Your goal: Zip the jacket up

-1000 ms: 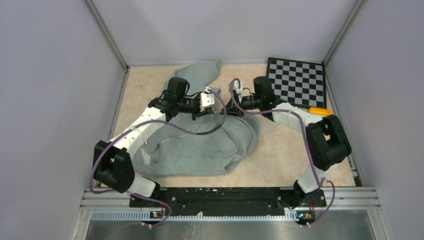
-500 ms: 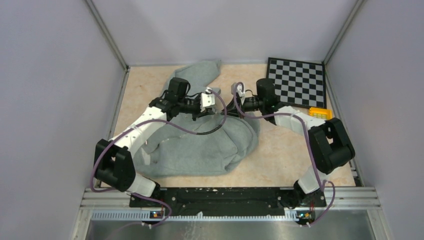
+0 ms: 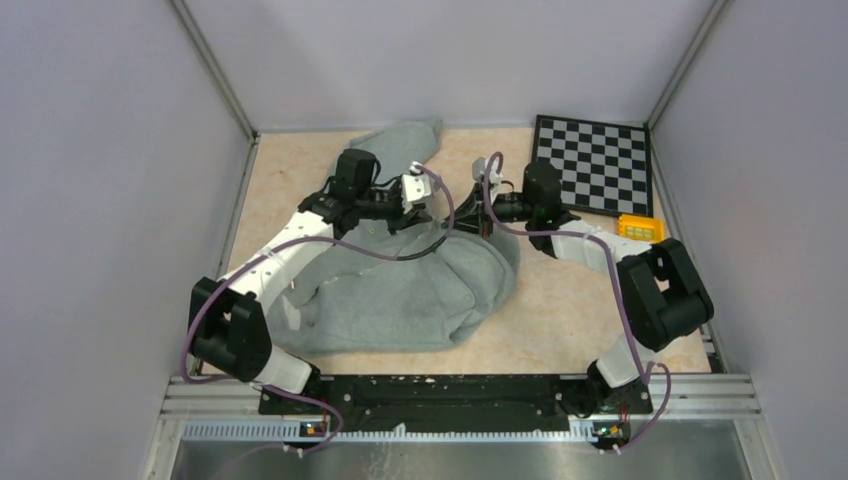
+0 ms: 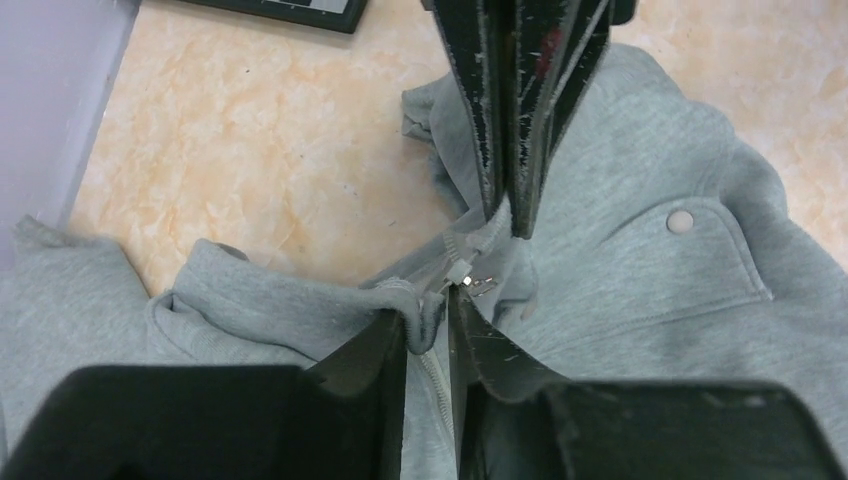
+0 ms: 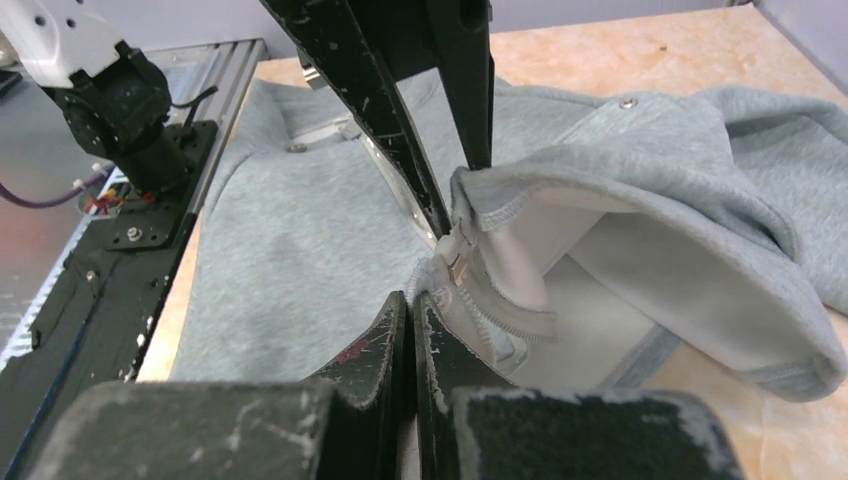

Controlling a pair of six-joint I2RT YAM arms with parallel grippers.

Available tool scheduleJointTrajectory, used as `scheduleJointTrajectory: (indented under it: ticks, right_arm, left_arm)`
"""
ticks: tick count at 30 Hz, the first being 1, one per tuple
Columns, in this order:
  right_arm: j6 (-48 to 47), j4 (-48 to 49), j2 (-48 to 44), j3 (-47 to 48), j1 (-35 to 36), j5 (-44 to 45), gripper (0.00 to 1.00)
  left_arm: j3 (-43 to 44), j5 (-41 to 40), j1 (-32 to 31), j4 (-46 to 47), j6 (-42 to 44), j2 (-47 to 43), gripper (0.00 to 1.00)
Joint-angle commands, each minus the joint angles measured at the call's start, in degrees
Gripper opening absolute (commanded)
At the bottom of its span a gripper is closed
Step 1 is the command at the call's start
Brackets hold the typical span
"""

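The jacket's edge beside the slider is pinched in my left gripper, so that gripper should open, back away and grip the zipper pull (image 4: 481, 286) while my right gripper holds the fabric.
The light-grey fleece jacket (image 3: 400, 290) lies crumpled in the middle of the table. My left gripper (image 3: 432, 212) and right gripper (image 3: 470, 214) meet nose to nose over its upper right part. In the left wrist view my left gripper (image 4: 428, 320) is opening slightly on the jacket's (image 4: 650, 300) edge, with zipper tape between the fingers. The metal zipper pull (image 4: 470, 280) sits just beyond them. The right gripper (image 4: 505, 212) pinches the fabric from the far side. In the right wrist view my right gripper (image 5: 413, 298) is shut on the jacket edge (image 5: 280, 230) beside the slider (image 5: 458, 262).
A black-and-white checkerboard (image 3: 595, 163) lies at the back right, with a small yellow object (image 3: 638, 227) at its near corner. Grey walls close in the table on three sides. A pocket snap (image 4: 680, 220) shows to the right of the zipper.
Both grippers have shifted a little toward the back of the table, still at the jacket. The right forearm has swung slightly right and toward the front. The jacket's body has not moved.
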Motion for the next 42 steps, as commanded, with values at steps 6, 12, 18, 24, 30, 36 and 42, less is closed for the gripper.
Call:
scheduleJointTrajectory:
  ticks: [6, 12, 18, 24, 30, 36, 42]
  right_arm:
    - [13.95, 17.44, -1.22, -2.63, -1.00, 4.18, 0.00]
    - [16.40, 19.47, -0.62, -3.80, -1.31, 5.20, 0.00]
    - [22.36, 25.86, -0.01, -5.47, -1.25, 8.70, 0.00]
    - [27.97, 29.19, 0.24, -5.95, -1.15, 12.04, 0.00]
    - [34.84, 32.92, 0.42, -6.68, -0.53, 14.08, 0.00]
    - [36.81, 33.95, -0.10, -7.39, 0.55, 14.97, 0.00]
    - [35.22, 30.48, -0.41, -6.18, 1.44, 15.56, 0.00]
  left_arm:
    - [2.03, -7.57, -0.22, 10.70, -24.42, 1.63, 0.40]
    - [-0.13, -5.13, 1.62, 10.14, -37.44, -2.07, 0.61]
    - [-11.10, -5.38, 2.09, 20.88, -58.78, -12.25, 0.66]
    - [-26.61, -8.39, 2.75, 39.47, -89.28, -18.26, 0.61]
    - [-39.91, -11.25, 2.83, 71.57, -111.00, -13.71, 0.45]
    - [-44.58, -14.47, 2.82, 99.56, -118.12, -1.84, 0.43]
    - [-46.49, -17.77, 2.73, 108.22, -117.83, 3.33, 0.50]
